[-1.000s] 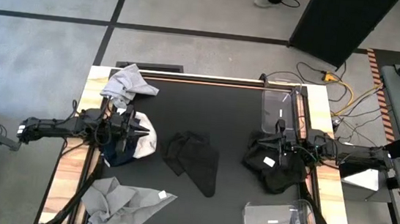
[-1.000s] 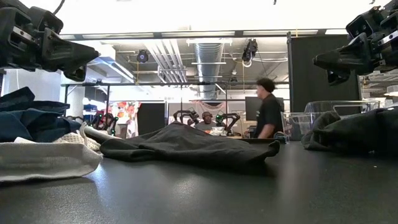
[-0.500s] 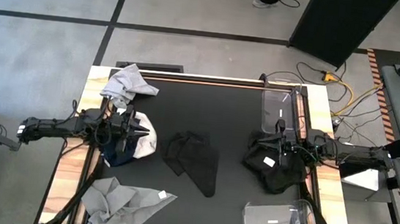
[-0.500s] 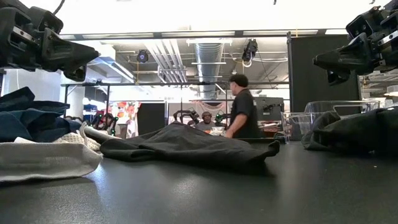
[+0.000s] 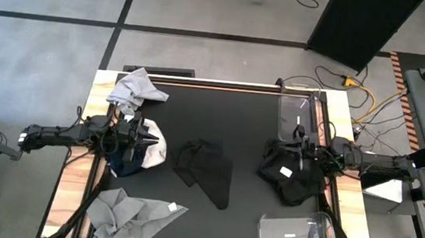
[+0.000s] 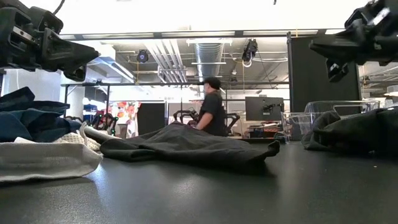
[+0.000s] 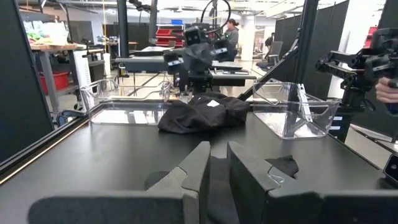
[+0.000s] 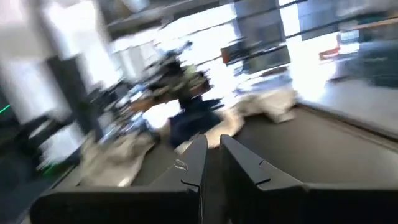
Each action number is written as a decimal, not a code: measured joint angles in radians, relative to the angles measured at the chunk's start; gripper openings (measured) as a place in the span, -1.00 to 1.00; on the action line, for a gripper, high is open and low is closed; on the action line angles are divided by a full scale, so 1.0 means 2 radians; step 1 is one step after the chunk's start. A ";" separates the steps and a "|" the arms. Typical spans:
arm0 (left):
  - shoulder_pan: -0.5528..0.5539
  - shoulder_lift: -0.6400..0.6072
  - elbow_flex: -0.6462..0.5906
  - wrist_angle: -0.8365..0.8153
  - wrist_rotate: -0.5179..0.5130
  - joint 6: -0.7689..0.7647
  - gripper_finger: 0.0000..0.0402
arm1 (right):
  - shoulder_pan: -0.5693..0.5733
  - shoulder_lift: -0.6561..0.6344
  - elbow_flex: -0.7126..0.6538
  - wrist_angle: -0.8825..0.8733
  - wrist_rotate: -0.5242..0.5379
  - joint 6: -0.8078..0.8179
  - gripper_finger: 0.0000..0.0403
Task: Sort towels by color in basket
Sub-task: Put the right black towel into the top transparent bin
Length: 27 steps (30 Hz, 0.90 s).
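Observation:
I will next use my right gripper to grab the crumpled right black towel by the cloth (image 5: 277, 173) beside its white label, on the side towards the middle towel.
A black towel (image 5: 206, 169) lies spread on the middle of the table. A pile of white and navy towels (image 5: 145, 150) lies at the left, and my left gripper (image 5: 148, 138) hovers level above it, shut and empty. A heap of black towels (image 5: 293, 180) lies at the right, and my right gripper (image 5: 294, 149) hangs above it, shut and empty, its tips (image 6: 320, 51) raised a little. One grey towel (image 5: 137, 88) lies at the far left corner. Another grey towel (image 5: 129, 212) lies at the near left corner.
Two clear plastic baskets stand at the right: one (image 5: 300, 116) by the far edge, one (image 5: 299, 237) by the near edge. A person walks through the room behind the table (image 6: 212, 112). Bare black tabletop lies between the middle towel and both piles.
My right gripper has tipped its tips upward, rolled about its own axis and risen slightly above the black heap; it stays shut. The person in the room behind has walked from right to left.

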 joint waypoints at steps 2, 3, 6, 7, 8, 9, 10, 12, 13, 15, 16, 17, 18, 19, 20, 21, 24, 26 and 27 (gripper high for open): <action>0.000 0.000 0.000 0.000 0.000 0.000 -0.80 | 0.001 0.002 0.003 -0.005 0.022 0.033 -0.83; 0.000 0.000 0.000 0.000 0.000 0.000 -0.80 | 0.004 0.008 0.007 -0.006 0.020 0.047 -0.83; 0.000 0.000 0.000 0.000 0.000 0.000 -0.80 | 0.022 0.040 0.025 -0.008 0.020 0.091 -0.83; 0.000 0.000 0.000 0.000 0.000 0.000 -0.80 | 0.031 0.057 0.034 -0.007 0.020 0.099 -0.83; 0.000 0.001 0.000 0.000 0.000 0.000 -0.80 | 0.041 0.077 0.045 -0.006 0.020 0.109 -0.83; 0.000 0.001 0.000 0.000 0.000 0.000 -0.80 | 0.053 0.098 0.056 -0.006 0.023 0.115 -0.83; 0.000 0.001 0.000 0.000 0.000 0.000 -0.80 | 0.067 0.120 0.069 -0.007 0.024 0.120 -0.83; 0.000 0.002 0.000 0.000 0.000 0.000 -0.80 | 0.097 0.171 0.100 -0.006 0.035 0.137 -0.83; 0.000 0.002 0.000 0.000 0.000 0.000 -0.80 | 0.113 0.198 0.116 -0.006 0.046 0.142 -0.83; 0.000 0.002 0.000 0.000 0.000 0.000 -0.80 | 0.148 0.252 0.151 -0.011 0.066 0.145 -0.83; 0.000 0.002 0.000 0.000 0.000 0.000 -0.80 | 0.163 0.278 0.173 -0.018 0.076 0.145 -0.83; 0.000 0.002 0.000 0.000 0.000 0.000 -0.80 | 0.176 0.304 0.196 -0.035 0.084 0.144 -0.83; 0.000 0.002 0.000 0.000 0.000 0.000 -0.80 | 0.187 0.328 0.220 -0.056 0.087 0.145 -0.83; 0.000 0.002 0.000 0.000 0.000 0.000 -0.80 | 0.197 0.349 0.244 -0.081 0.087 0.148 -0.83; 0.000 0.002 0.000 0.000 0.000 0.000 -0.80 | 0.205 0.372 0.267 -0.111 0.087 0.161 -0.83; 0.000 0.002 0.000 0.000 0.000 0.000 -0.80 | 0.214 0.394 0.291 -0.144 0.087 0.177 -0.83; 0.000 0.002 0.000 0.000 0.000 0.000 -0.80 | 0.234 0.452 0.363 -0.240 0.089 0.245 -0.83; 0.000 0.002 0.000 -0.001 0.000 0.000 -0.80 | 0.242 0.490 0.403 -0.309 0.083 0.294 -0.83; 0.000 0.002 0.000 -0.001 0.000 0.000 -0.80 | 0.244 0.507 0.425 -0.344 0.077 0.314 -0.83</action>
